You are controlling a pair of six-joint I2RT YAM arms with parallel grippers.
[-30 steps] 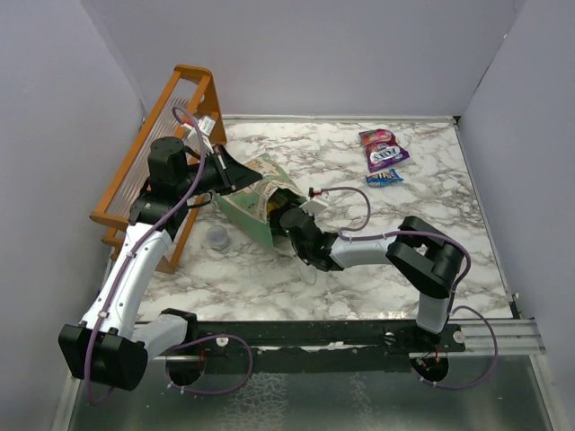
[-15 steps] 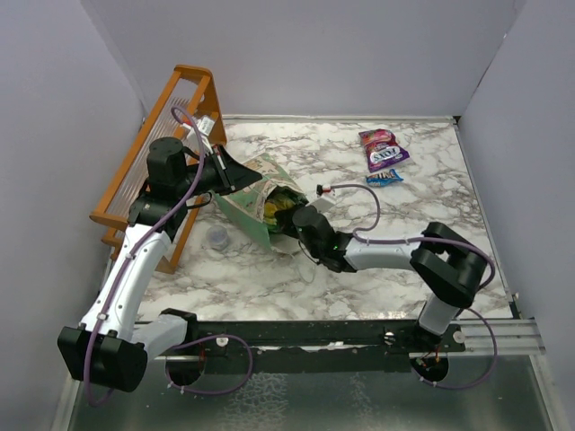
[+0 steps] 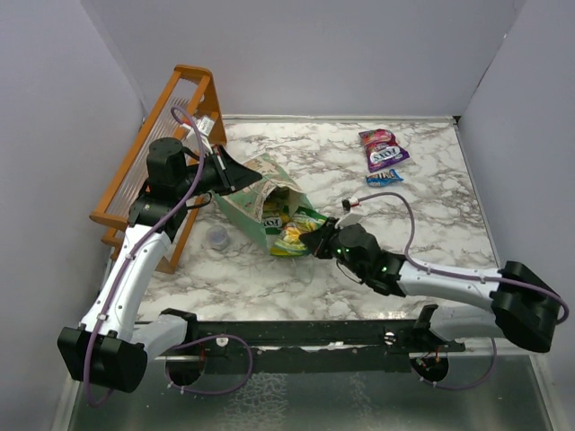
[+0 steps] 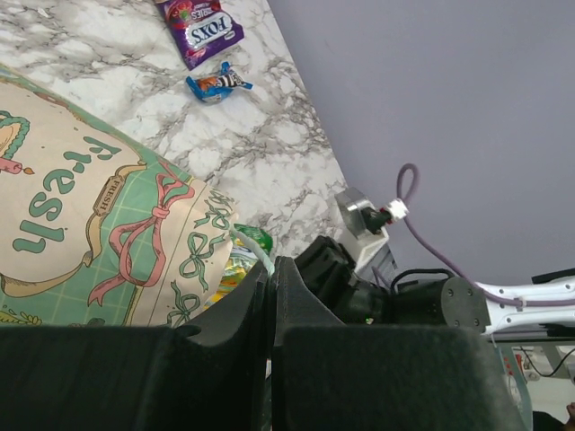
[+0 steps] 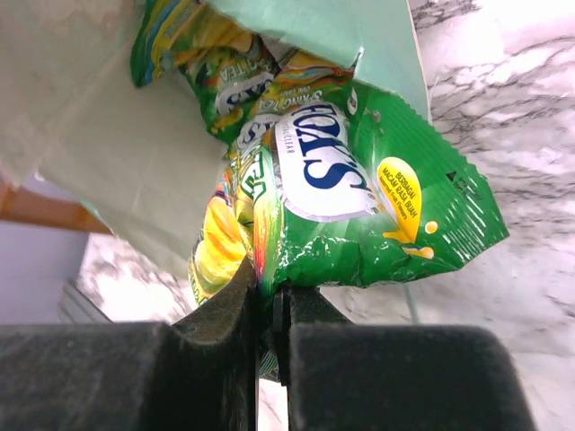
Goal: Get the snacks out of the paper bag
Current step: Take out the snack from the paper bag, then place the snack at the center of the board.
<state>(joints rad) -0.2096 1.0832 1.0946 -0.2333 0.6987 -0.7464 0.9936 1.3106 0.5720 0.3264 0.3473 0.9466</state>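
The robot's right gripper needs to set the yellow-green snack packet down on the marble (image 3: 398, 200) just below the small blue packet.
The mint-green paper bag (image 3: 244, 213) lies on its side, mouth facing right; its printed side shows in the left wrist view (image 4: 90, 215). My left gripper (image 3: 235, 180) is shut on the bag's thin cord handle (image 4: 271, 265). My right gripper (image 3: 316, 241) is shut on a yellow-green snack packet (image 3: 298, 232), gripping its edge (image 5: 268, 287); the packet (image 5: 368, 197) is mostly outside the bag's mouth. More green and yellow packets (image 5: 220, 76) sit inside the bag (image 5: 99, 135). A purple packet (image 3: 386, 157) and a small blue one (image 3: 384, 178) lie at the far right.
An orange wooden rack (image 3: 148, 135) stands along the left wall, behind my left arm. A small clear round cup (image 3: 217, 236) sits on the marble table just left of the bag. Purple walls close in the left, back and right sides.
My right gripper has drawn back to the right out of the bag's mouth, pulling the yellow-green packet with it. The left gripper and bag have held still.
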